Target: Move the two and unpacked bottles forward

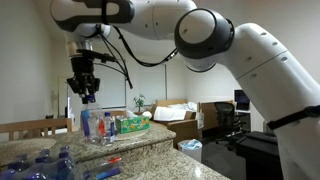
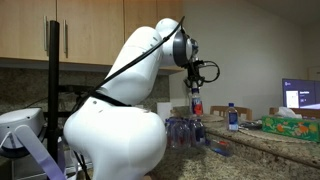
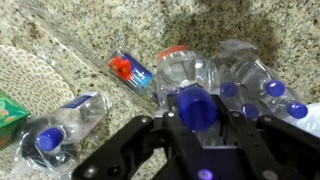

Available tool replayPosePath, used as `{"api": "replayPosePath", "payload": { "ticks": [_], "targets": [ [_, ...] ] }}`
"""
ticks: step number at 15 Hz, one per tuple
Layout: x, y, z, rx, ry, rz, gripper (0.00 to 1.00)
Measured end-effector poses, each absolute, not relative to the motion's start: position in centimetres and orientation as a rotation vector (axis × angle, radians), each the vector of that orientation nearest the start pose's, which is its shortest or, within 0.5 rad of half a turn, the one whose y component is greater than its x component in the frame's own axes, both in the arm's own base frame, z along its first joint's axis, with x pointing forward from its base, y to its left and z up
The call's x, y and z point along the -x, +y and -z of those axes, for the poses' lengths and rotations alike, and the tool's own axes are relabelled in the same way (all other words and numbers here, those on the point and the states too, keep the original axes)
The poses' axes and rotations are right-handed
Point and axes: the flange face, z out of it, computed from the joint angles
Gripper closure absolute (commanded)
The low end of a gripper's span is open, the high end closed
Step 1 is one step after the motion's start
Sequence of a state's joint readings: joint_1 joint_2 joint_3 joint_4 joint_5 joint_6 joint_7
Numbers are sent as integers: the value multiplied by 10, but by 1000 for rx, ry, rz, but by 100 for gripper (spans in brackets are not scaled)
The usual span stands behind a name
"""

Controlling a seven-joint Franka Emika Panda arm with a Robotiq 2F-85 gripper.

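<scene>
I need to use my gripper to set the clear bottle down on the open granite (image 1: 122,176) next to the shrink-wrapped pack of bottles.
In the wrist view my gripper (image 3: 198,125) is shut round the blue cap (image 3: 197,107) of a clear bottle. The bottle's own red label shows just beyond the cap. Another blue-capped bottle (image 3: 62,128) lies to the left. A shrink-wrapped pack of blue-capped bottles (image 3: 262,92) sits at the right. In both exterior views the gripper (image 1: 84,92) (image 2: 196,84) holds the bottle by its cap above the counter, and the bottle shows a red label (image 2: 197,105).
A green tissue box (image 1: 131,125) (image 2: 291,124) stands on the counter. The pack of bottles (image 1: 42,166) (image 2: 185,131) lies near the counter's edge. A small red and blue packet (image 3: 130,72) lies on the granite. A blue-capped bottle (image 2: 232,117) stands farther off.
</scene>
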State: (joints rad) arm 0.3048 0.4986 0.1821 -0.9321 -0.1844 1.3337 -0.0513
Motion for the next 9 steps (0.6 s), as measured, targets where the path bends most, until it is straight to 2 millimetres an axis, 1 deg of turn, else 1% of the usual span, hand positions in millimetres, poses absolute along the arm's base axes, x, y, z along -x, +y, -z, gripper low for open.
{"api": "replayPosePath", "payload": {
  "ticks": [1,3,7,9],
  "targets": [
    [-617,245,-593,3168,-753,-141,89],
    [-614,223,-582,3184,-711,-214,89],
    [-599,195,-548,3187,-661,-389,89],
    [-589,182,-533,3188,-641,-440,89]
  ]
}}
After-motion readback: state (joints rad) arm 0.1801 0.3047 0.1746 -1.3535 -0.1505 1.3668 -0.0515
